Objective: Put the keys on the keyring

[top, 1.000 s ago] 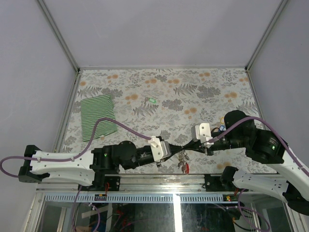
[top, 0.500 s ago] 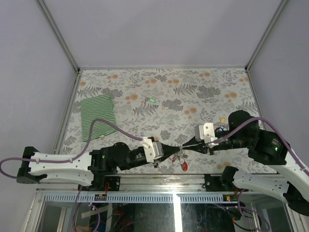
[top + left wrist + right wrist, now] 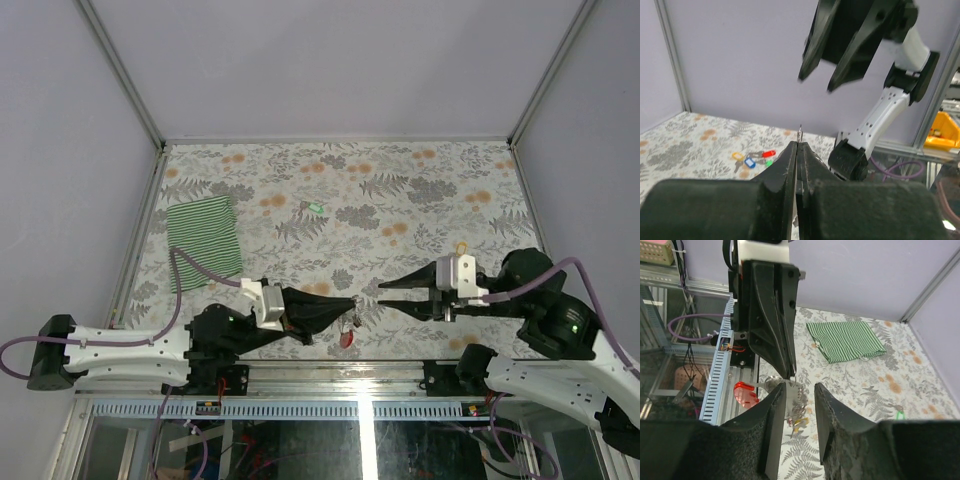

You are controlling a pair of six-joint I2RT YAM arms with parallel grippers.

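My left gripper's shut fingertips leave only a sliver of the keyring sticking out, so my right gripper will take that sliver (image 3: 793, 381) before my left gripper opens.
My left gripper (image 3: 352, 300) is shut on the keyring (image 3: 801, 388), holding it above the table's near edge. The red oval tag (image 3: 347, 340) and a few keys (image 3: 807, 421) hang below it. In the left wrist view a sliver of metal (image 3: 800, 133) sticks out between the shut fingertips. My right gripper (image 3: 381, 294) is open and empty. It faces the left gripper with a small gap, its jaws either side of the ring in the right wrist view (image 3: 799, 390). Loose keys (image 3: 752, 159) with yellow, blue, red and green heads lie on the table. One green key (image 3: 316, 208) lies mid-table.
A folded green striped cloth (image 3: 203, 242) lies at the table's left, also showing in the right wrist view (image 3: 846, 340). A yellow-headed key (image 3: 461, 247) lies just beyond the right arm. The metal frame rail (image 3: 340, 372) runs along the near edge below both grippers.
The two grippers were tip to tip; now they are apart. The right gripper has opened and drawn back right. The left gripper has drawn back left with the keyring.
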